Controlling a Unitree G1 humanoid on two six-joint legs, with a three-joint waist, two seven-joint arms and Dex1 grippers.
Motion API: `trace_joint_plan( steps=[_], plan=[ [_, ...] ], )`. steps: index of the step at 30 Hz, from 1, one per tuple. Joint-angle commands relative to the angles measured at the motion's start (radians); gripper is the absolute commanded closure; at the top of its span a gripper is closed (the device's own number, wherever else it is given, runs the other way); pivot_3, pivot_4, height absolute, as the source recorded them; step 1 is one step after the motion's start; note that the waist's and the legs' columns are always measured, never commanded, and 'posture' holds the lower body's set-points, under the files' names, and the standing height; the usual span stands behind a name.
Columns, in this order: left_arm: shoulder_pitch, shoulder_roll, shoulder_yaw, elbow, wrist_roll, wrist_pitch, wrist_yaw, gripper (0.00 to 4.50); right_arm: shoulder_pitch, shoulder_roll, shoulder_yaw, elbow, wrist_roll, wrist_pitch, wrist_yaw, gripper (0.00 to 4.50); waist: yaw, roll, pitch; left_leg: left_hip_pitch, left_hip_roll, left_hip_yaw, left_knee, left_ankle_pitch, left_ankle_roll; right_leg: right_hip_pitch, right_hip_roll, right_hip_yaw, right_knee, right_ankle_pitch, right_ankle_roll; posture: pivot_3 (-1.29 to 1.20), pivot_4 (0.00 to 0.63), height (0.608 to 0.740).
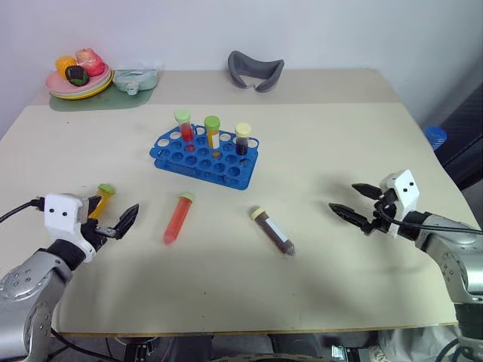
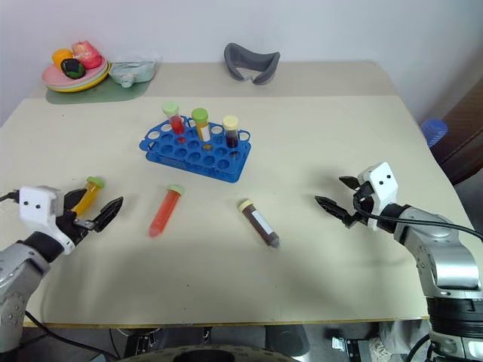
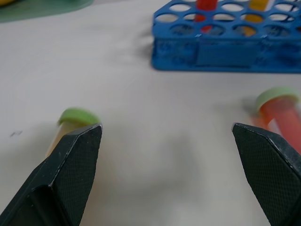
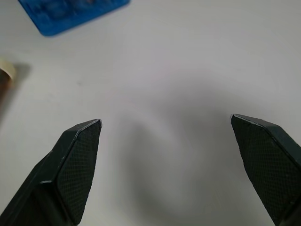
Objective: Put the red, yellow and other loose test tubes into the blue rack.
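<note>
The dark brown tube is next for my right gripper, which should go to it and close on its body [image 1: 266, 222] [image 4: 3, 87] just under its cream cap.
The blue rack [image 1: 202, 157] stands mid-table with three capped tubes upright in it. Three loose test tubes lie in front of it: a red one [image 1: 176, 219], a dark brown one [image 1: 274, 232] and an orange-yellow one [image 1: 101, 199] at the left. My left gripper [image 1: 118, 212] is open just above the table, one finger beside the orange-yellow tube [image 3: 75, 117], with the red tube [image 3: 281, 111] off its other finger. My right gripper [image 1: 344, 197] is open and empty at the right, well clear of the brown tube.
At the table's [image 1: 339, 143] far left corner sit a plate of toy food [image 1: 78, 78] on a green mat and a clear container [image 1: 136, 77]. A grey curved object [image 1: 255, 70] lies at the far edge. A blue thing [image 1: 435, 136] stands off the table's right side.
</note>
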Motion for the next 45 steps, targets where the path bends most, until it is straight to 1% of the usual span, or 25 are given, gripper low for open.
trace_joint_plan(
  steps=[1, 3, 7, 9, 14, 17, 19, 21, 23, 25, 30, 40, 43, 45],
  plan=[
    [-0.031, 0.023, -0.012, 0.002, -0.024, -0.006, -0.035, 0.01, -0.003, 0.025, -0.015, -0.101, 0.045, 0.044, -0.039, 0.02, 0.000, 0.000, 0.000, 0.000, 0.000, 0.000, 0.000, 0.000, 0.000, 0.000, 0.000, 0.000, 0.000, 0.000, 0.000, 0.00, 0.150, 0.740],
    [-0.056, 0.025, -0.043, 0.008, -0.022, -0.006, -0.045, 0.01, -0.007, 0.034, -0.006, -0.148, 0.056, 0.071, -0.057, 0.02, 0.000, 0.000, 0.000, 0.000, 0.000, 0.000, 0.000, 0.000, 0.000, 0.000, 0.000, 0.000, 0.000, 0.000, 0.000, 0.00, 0.150, 0.740],
    [-0.097, 0.052, -0.116, 0.008, -0.018, -0.006, -0.099, 0.01, -0.021, 0.054, -0.022, -0.250, 0.139, 0.173, -0.108, 0.02, 0.001, 0.000, 0.000, 0.000, 0.000, 0.000, 0.000, 0.000, 0.000, 0.000, 0.000, 0.000, 0.000, 0.000, 0.000, 0.00, 0.150, 0.740],
    [-0.119, 0.066, -0.154, 0.007, -0.022, -0.014, -0.138, 0.01, -0.013, 0.049, -0.001, -0.322, 0.170, 0.226, -0.127, 0.02, 0.001, 0.000, 0.000, 0.000, 0.000, 0.000, 0.000, 0.000, 0.000, 0.000, 0.000, 0.000, 0.000, 0.000, 0.000, 0.00, 0.150, 0.740],
    [-0.138, 0.091, -0.193, 0.014, -0.024, -0.034, -0.210, 0.01, -0.024, 0.046, 0.033, -0.441, 0.231, 0.349, -0.193, 0.02, 0.000, 0.000, 0.000, 0.000, 0.000, -0.001, 0.000, 0.000, 0.000, 0.000, 0.000, 0.000, 0.000, 0.000, 0.000, 0.00, 0.150, 0.740],
    [-0.106, 0.136, -0.250, -0.002, -0.006, -0.084, -0.321, 0.01, -0.103, 0.011, 0.126, -0.550, 0.262, 0.517, -0.268, 0.02, -0.003, 0.001, 0.000, 0.000, 0.000, 0.000, 0.000, 0.000, 0.000, -0.001, 0.000, 0.000, 0.000, 0.000, 0.000, 0.00, 0.150, 0.740],
    [-0.092, 0.150, -0.273, -0.002, 0.013, -0.123, -0.352, 0.01, -0.179, 0.003, 0.184, -0.575, 0.279, 0.646, -0.321, 0.02, -0.003, 0.001, 0.000, 0.000, 0.000, 0.000, 0.000, 0.000, 0.000, -0.001, 0.000, 0.000, 0.001, 0.000, 0.000, 0.00, 0.150, 0.740],
    [-0.073, 0.156, -0.284, -0.002, 0.032, -0.165, -0.374, 0.01, -0.302, 0.098, 0.211, -0.541, 0.315, 0.856, -0.406, 0.02, 0.006, 0.000, 0.000, 0.000, 0.000, -0.001, 0.000, 0.000, 0.000, -0.001, 0.000, 0.000, 0.000, 0.000, -0.001, 0.00, 0.150, 0.740],
    [-0.059, 0.156, -0.289, -0.003, 0.040, -0.191, -0.392, 0.01, -0.400, 0.188, 0.230, -0.519, 0.297, 1.022, -0.475, 0.02, -0.011, 0.000, 0.000, -0.003, 0.000, -0.002, 0.000, 0.000, 0.000, -0.003, 0.000, -0.001, 0.000, 0.000, -0.001, 0.00, 0.150, 0.740],
    [-0.049, 0.155, -0.293, -0.003, 0.046, -0.221, -0.406, 0.01, -0.449, 0.232, 0.252, -0.503, 0.295, 1.098, -0.539, 0.02, -0.010, 0.000, 0.000, -0.003, 0.001, -0.004, 0.000, 0.000, 0.000, -0.004, 0.001, -0.002, 0.003, -0.001, -0.002, 0.00, 0.150, 0.740],
    [-0.028, 0.148, -0.308, -0.019, 0.045, -0.263, -0.434, 0.01, -0.490, 0.251, 0.330, -0.460, 0.348, 1.111, -0.661, 0.02, 0.001, 0.000, 0.000, -0.006, 0.000, -0.005, -0.001, 0.000, 0.000, -0.006, 0.000, -0.005, 0.002, -0.002, -0.003, 0.00, 0.150, 0.740],
    [0.000, 0.154, -0.363, -0.045, 0.087, -0.303, -0.443, 0.01, -0.514, 0.263, 0.393, -0.403, 0.449, 1.111, -0.823, 0.02, -0.004, 0.000, 0.001, -0.006, 0.000, -0.005, -0.001, 0.000, 0.000, -0.006, 0.000, -0.005, 0.003, -0.002, -0.003, 0.00, 0.150, 0.740],
    [0.001, 0.156, -0.374, -0.043, 0.090, -0.312, -0.449, 0.01, -0.519, 0.282, 0.426, -0.371, 0.460, 1.111, -0.900, 0.02, -0.004, 0.000, 0.001, -0.006, 0.000, -0.005, -0.001, 0.000, 0.000, -0.006, 0.000, -0.005, 0.003, -0.002, -0.003, 0.00, 0.150, 0.740],
    [-0.002, 0.156, -0.379, -0.040, 0.094, -0.316, -0.451, 0.01, -0.523, 0.264, 0.456, -0.357, 0.465, 1.111, -0.942, 0.02, -0.004, 0.000, 0.001, -0.006, 0.001, -0.005, -0.001, 0.000, 0.000, -0.006, 0.000, -0.005, 0.003, -0.002, -0.003, 0.00, 0.150, 0.740]
  ],
)
